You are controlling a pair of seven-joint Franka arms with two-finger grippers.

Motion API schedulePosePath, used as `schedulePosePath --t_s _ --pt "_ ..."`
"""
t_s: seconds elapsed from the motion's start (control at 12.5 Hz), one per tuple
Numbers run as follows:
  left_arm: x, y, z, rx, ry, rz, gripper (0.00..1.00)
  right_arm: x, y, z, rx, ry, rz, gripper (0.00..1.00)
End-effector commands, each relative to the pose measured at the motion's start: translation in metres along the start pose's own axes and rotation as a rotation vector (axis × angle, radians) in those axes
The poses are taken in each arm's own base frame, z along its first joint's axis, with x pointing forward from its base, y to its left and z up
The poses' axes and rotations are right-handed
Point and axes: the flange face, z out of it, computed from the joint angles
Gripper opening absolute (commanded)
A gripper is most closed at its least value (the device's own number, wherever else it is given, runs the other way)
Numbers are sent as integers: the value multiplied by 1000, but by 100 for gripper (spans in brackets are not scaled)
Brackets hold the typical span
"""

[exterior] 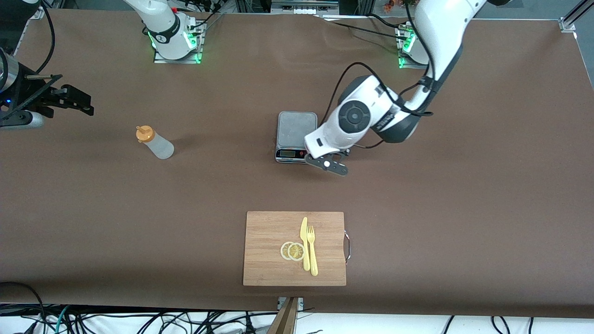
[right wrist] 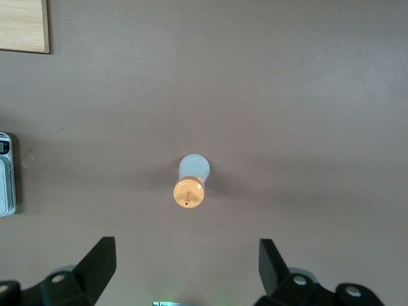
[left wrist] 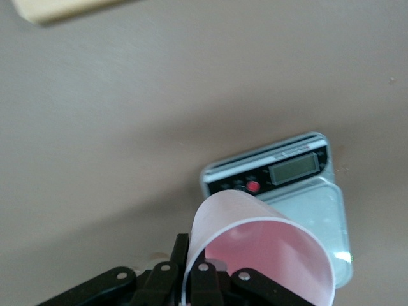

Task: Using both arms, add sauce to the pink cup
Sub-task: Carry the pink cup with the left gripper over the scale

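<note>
Next, I let go of the pink cup with my left gripper on the middle of the scale's tray (exterior: 297, 128) (left wrist: 288, 242), behind the scale's display.
The sauce bottle (exterior: 155, 143), whitish with an orange nozzle cap, stands on the table toward the right arm's end; it also shows in the right wrist view (right wrist: 191, 182). My right gripper (exterior: 76, 99) is open and empty, up in the air above the table near that end, its fingers wide apart (right wrist: 188, 261). My left gripper (exterior: 330, 166) hangs over the front edge of the scale (exterior: 296, 127). It is shut (left wrist: 191, 261) on the wall of the pink cup (left wrist: 255, 255), held upright above the scale (left wrist: 287, 172). The cup is hidden in the front view.
A wooden cutting board (exterior: 269, 250) lies near the front camera's edge, with two lemon slices (exterior: 292, 251), a yellow knife (exterior: 304, 241) and a fork (exterior: 312, 250) on it. The scale's edge (right wrist: 5, 175) and the board's corner (right wrist: 22, 25) show in the right wrist view.
</note>
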Motion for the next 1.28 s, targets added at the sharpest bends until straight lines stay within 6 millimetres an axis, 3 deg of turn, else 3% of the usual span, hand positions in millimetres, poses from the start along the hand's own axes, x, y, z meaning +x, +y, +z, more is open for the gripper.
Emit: schedulePosePath --t_s 0.0,0.16,0.4,0.96,1.2 --pt "-6 33 15 15 0 0 0 0 -1 -2 -5 7 10 99" --pt "-14 50 25 23 -8 6 0 1 -1 -1 -5 6 10 99" --pt "-21 48 37 46 -27 15 0 0 -1 -2 -5 4 10 99" --pt "-49 89 61 102 -30 41 0 -1 -2 -1 -4 -2 8 99" --pt "-51 90 68 105 -34 36 0 -1 -3 -2 -5 0 7 99"
